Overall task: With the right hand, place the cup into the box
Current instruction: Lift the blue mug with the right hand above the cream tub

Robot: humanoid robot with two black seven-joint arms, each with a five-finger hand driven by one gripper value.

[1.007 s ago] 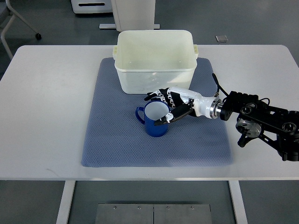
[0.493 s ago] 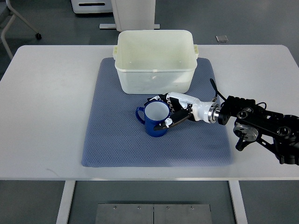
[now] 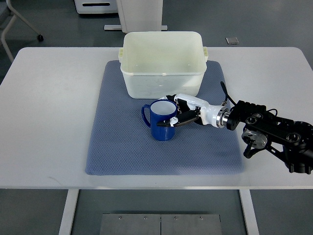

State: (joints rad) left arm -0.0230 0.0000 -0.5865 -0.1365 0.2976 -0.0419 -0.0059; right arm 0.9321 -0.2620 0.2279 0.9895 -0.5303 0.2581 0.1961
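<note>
I need to use my right gripper to set the blue cup, now just in front of the box, down inside the cream box (image 3: 169,67), close behind the middle of its near side.
A blue cup (image 3: 160,121) with a white inside is held just above the blue mat (image 3: 117,142), its handle pointing left. My right hand (image 3: 177,112) reaches in from the right and is shut on the cup's right side, thumb on the near wall and fingers behind the rim. The cup looks slightly raised off the mat. The cream plastic box (image 3: 163,61) stands just behind the cup, open at the top, with nothing visible inside. The left arm does not show.
The mat lies on a white table (image 3: 49,107). The right arm's black forearm (image 3: 276,137) stretches over the table's right part. A chair leg and a white pedestal base show beyond the far edge.
The right hand has closed tighter around the cup. The cup has shifted slightly up and toward the box, and the forearm has moved a little to the left.
</note>
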